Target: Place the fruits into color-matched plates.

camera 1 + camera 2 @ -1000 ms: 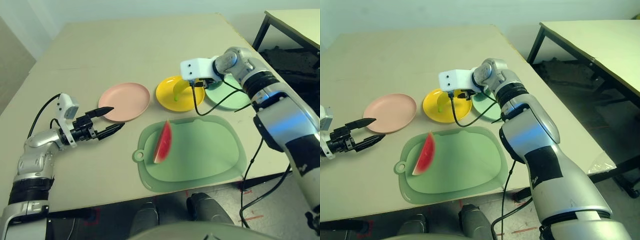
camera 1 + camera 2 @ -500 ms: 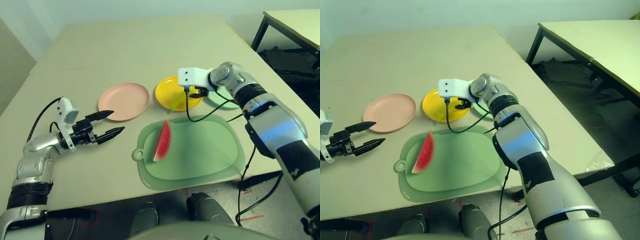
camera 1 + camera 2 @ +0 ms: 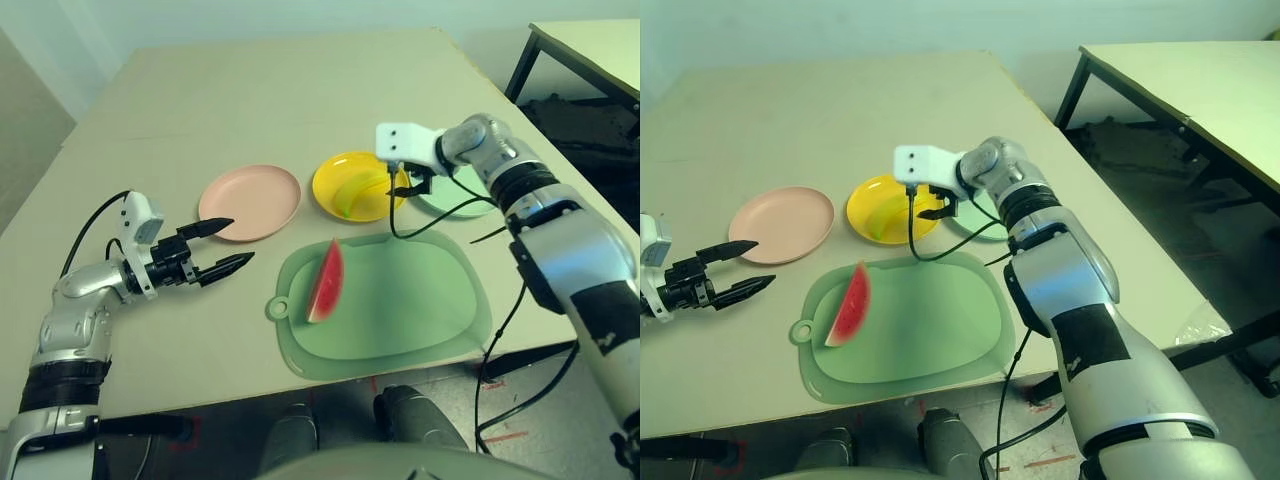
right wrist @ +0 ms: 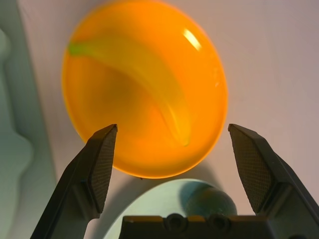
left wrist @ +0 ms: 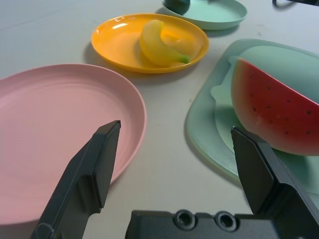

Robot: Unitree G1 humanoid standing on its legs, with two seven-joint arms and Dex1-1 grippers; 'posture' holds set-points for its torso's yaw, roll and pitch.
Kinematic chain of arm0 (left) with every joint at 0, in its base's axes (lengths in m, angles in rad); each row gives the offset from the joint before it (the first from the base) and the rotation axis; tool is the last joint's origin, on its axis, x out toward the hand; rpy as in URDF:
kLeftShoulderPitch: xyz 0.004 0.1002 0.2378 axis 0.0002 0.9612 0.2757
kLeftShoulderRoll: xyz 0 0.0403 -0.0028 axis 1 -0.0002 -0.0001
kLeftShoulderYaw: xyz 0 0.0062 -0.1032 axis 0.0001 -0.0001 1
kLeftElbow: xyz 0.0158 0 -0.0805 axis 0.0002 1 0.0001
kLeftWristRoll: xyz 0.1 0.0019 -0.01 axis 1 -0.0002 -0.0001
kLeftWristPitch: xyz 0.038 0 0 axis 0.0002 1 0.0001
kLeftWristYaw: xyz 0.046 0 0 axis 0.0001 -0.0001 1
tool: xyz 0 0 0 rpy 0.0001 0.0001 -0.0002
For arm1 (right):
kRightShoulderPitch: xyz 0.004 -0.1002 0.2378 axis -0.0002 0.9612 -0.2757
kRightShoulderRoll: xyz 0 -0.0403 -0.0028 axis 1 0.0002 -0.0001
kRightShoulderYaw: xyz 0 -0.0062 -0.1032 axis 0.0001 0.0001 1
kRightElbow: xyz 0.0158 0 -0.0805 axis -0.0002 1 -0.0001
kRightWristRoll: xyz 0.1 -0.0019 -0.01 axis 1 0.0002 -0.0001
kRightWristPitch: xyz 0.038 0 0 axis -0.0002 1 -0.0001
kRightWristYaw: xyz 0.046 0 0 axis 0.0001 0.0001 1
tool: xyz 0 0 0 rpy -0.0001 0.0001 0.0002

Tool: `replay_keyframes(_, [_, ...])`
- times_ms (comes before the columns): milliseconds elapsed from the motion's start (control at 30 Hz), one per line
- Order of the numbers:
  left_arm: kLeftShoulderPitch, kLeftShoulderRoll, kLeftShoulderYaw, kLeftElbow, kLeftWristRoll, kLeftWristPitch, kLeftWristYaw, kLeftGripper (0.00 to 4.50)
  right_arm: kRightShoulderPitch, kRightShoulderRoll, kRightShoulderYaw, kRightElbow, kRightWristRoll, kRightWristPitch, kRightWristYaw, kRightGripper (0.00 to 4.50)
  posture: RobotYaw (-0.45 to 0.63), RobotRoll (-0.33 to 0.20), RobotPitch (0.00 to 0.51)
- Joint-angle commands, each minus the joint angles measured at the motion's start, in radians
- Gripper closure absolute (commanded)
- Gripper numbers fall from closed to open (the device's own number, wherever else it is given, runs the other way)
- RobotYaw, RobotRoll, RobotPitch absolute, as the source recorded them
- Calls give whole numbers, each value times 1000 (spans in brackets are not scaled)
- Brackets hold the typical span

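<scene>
The robot's left gripper should next go to the red watermelon wedge and close on its far half [image 3: 332,265] [image 5: 264,102], toward the yellow plate.
The yellow banana [image 3: 352,193] lies in the yellow plate [image 3: 324,184], curved across its middle [image 4: 149,74]. My right gripper [image 3: 410,186] hovers open just above the plate's right rim, holding nothing. Behind it sits the mint green plate [image 3: 465,195] with the dark green avocado [image 4: 212,201] in it. A red watermelon wedge [image 3: 326,282] stands on its rind on the green cutting mat [image 3: 420,300]. The pink plate [image 3: 250,202] lies bare at the left. My left gripper [image 3: 240,240] is open and low over the table, just left of the pink plate, pointing toward the wedge [image 5: 274,109].
A black cable [image 3: 440,215] loops from my right wrist across the mat's far edge. A second table [image 3: 590,45] with dark legs stands off to the right. Bare tabletop stretches behind the plates and in front of my left arm.
My right gripper has opened and let go of the banana, which now lies flat in the yellow plate. The gripper has drawn back a little to the right. My left arm has barely moved.
</scene>
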Motion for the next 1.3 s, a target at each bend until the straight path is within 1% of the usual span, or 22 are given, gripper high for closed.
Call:
replay_keyframes(33, [-10, 4, -10, 25, -7, -17, -57, 0, 74, -82, -17, -122, 43, 30, 141, 27, -156, 0, 70])
replay_keyframes(100, [-25, 4, -9, 43, -7, -23, -75, 0, 117, -131, -25, -218, 69, 55, 200, 27, -166, 0, 67])
replay_keyframes(167, [-48, 4, -14, 72, 5, -37, -85, 0, 169, -170, -52, -333, 119, 124, 249, 27, -170, 0, 65])
replay_keyframes(267, [-76, -1, -18, 102, 15, -54, -89, 0, 283, -201, -138, -540, 260, 325, 291, 27, -170, 0, 64])
replay_keyframes(300, [-78, -5, -20, 100, 17, -56, -84, 0, 359, -216, -184, -636, 322, 404, 291, 27, -166, 0, 63])
replay_keyframes(367, [-78, -9, -21, 94, 17, -57, -79, 0, 470, -236, -242, -787, 408, 522, 275, 27, -169, 0, 64])
replay_keyframes(400, [-72, -11, -22, 83, 15, -53, -74, 0, 530, -235, -285, -861, 459, 599, 241, 27, -169, 0, 64])
replay_keyframes(433, [-59, -12, -22, 66, 12, -48, -71, 0, 612, -229, -342, -936, 517, 668, 200, 27, -170, 0, 66])
replay_keyframes(467, [-49, -13, -22, 51, 9, -41, -66, 0, 694, -226, -389, -993, 556, 700, 164, 27, -170, 0, 66])
replay_keyframes(500, [-41, -14, -23, 40, 7, -35, -62, 0, 765, -224, -422, -1038, 583, 706, 140, 27, -170, 0, 66])
replay_keyframes(533, [-36, -13, -22, 33, 5, -30, -60, 0, 811, -225, -439, -1073, 600, 707, 123, 27, -176, 0, 68])
replay_keyframes(600, [-29, -15, -23, 20, 4, -24, -54, 0, 899, -201, -489, -1128, 668, 722, 88, 27, -190, 0, 67])
replay_keyframes(667, [-32, -20, -32, 11, 6, -15, -48, 0, 1014, -183, -510, -1159, 713, 668, 113, 27, -200, 0, 63])
replay_keyframes(733, [-45, -24, -45, 17, 14, -14, -49, 0, 1081, -180, -503, -1142, 710, 571, 142, 27, -204, 0, 60])
replay_keyframes(867, [-74, -22, -62, 39, 31, -19, -50, 0, 1105, -188, -496, -1041, 691, 391, 189, 27, -212, 0, 53])
replay_keyframes(1000, [-99, -6, -84, 57, 51, -23, -65, 0, 1100, -216, -475, -915, 699, 202, 351, 27, -222, 0, 43])
replay_keyframes(1067, [-115, 2, -91, 70, 60, -27, -79, 0, 1082, -226, -458, -861, 711, 143, 402, 27, -226, 0, 40])
replay_keyframes(1200, [-146, 13, -93, 97, 67, -29, -98, 0, 1077, -279, -364, -812, 757, 42, 423, 27, -226, 0, 33])
replay_keyframes(1300, [-156, 24, -94, 121, 72, -42, -116, 0, 1030, -268, -356, -755, 775, 29, 423, 27, -224, 0, 28])
